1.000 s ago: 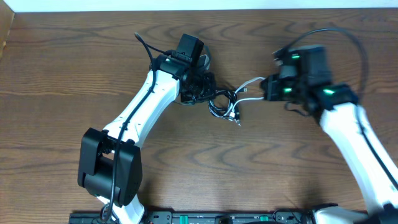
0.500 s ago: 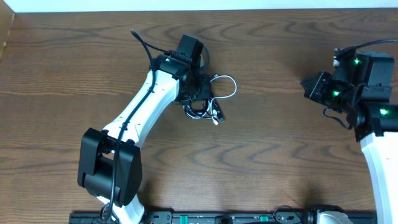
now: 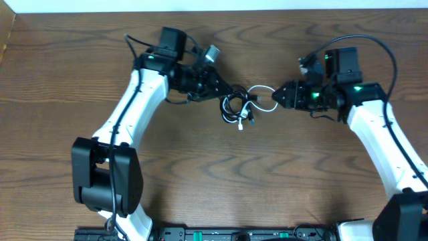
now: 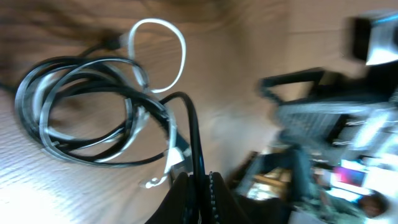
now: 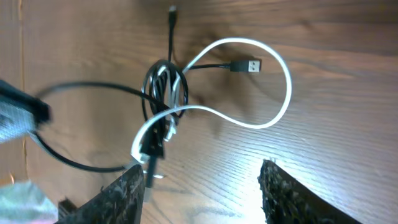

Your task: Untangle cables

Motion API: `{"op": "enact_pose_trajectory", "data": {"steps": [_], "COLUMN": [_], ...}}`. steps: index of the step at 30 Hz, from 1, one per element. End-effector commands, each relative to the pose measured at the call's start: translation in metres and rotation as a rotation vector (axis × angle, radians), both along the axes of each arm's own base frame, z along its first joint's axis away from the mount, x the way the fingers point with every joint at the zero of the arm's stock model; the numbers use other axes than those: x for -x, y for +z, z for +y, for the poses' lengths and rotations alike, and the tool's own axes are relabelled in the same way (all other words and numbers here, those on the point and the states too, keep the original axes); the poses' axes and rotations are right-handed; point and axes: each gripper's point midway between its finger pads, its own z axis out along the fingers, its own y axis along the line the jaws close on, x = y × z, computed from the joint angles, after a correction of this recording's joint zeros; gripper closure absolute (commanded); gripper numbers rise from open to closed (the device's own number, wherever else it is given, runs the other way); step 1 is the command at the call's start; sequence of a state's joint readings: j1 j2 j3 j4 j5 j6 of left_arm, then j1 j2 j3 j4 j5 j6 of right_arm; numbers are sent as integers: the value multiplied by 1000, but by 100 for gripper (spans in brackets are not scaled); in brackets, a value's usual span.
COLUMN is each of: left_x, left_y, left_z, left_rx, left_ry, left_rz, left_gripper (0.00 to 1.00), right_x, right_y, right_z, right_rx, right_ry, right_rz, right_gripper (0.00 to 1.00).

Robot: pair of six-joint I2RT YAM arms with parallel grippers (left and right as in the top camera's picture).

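Next, I let go of the black cable, now hanging tangled above the wooden table, with my left gripper lowered to the tangle's edge [image 3: 245, 112] [image 4: 165, 130] by the base of the white loop.
The black cable [image 4: 81, 112] and the white cable [image 5: 273, 81] hang tangled together above the wooden table [image 3: 200, 167], between the two arms. In the overhead view the tangle [image 3: 237, 108] hangs over mid-table, with a white loop [image 3: 262, 98] sticking out to the right. My left gripper [image 3: 221, 87] is at the tangle's left, and in its wrist view it [image 4: 199, 183] is shut on a black strand. My right gripper [image 3: 277, 96] is just right of the white loop. In the right wrist view it [image 5: 202, 193] stands open, with bare wood between its fingers. A black USB plug [image 5: 245, 64] shows inside the white loop.
The table's far edge [image 3: 214, 9] runs along the top of the overhead view. A rail with the arm bases [image 3: 221, 234] lines the near edge. Thick black arm wiring [image 3: 361, 43] arcs over the right arm.
The right gripper swung far right, came back to the white loop, and its jaws have opened. The left arm shifted left, carrying the tangle with the black strand still held.
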State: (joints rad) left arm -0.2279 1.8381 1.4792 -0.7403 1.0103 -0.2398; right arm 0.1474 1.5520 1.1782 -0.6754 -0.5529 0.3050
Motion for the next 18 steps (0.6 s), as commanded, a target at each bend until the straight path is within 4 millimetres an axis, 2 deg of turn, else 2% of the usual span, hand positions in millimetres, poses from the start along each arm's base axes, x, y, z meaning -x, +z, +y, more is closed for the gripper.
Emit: {"op": "enact_pose_trajectory", "data": {"steps": [1, 2, 4, 5, 7, 10, 14, 18], "left_x": [3, 3, 2, 2, 3, 5, 8, 8], "left_y": [47, 50, 56, 62, 64, 69, 80, 80], "left_z": [4, 6, 10, 13, 12, 11, 9, 9], "left_rx": [221, 243, 280, 316, 326, 350, 402, 403], "left_ry": [2, 9, 27, 56, 75, 94, 68, 79], "left_rz": [72, 91, 142, 228, 291, 385, 422, 450], "left_gripper": [93, 93, 93, 92, 92, 93, 93, 92], "right_x": [5, 6, 8, 12, 14, 14, 5, -3], "right_y": [-5, -8, -14, -21, -27, -35, -42, -54], "right_z": [24, 27, 32, 40, 49, 64, 90, 106], "right_rx": [4, 10, 20, 48, 79, 93, 86, 98], "right_ry": [162, 183, 228, 339, 454, 540, 589, 613], "right_rz": [-52, -55, -62, -114, -180, -236, -307, -347], "right_gripper": [43, 42, 35, 31, 28, 28, 29, 36]}}
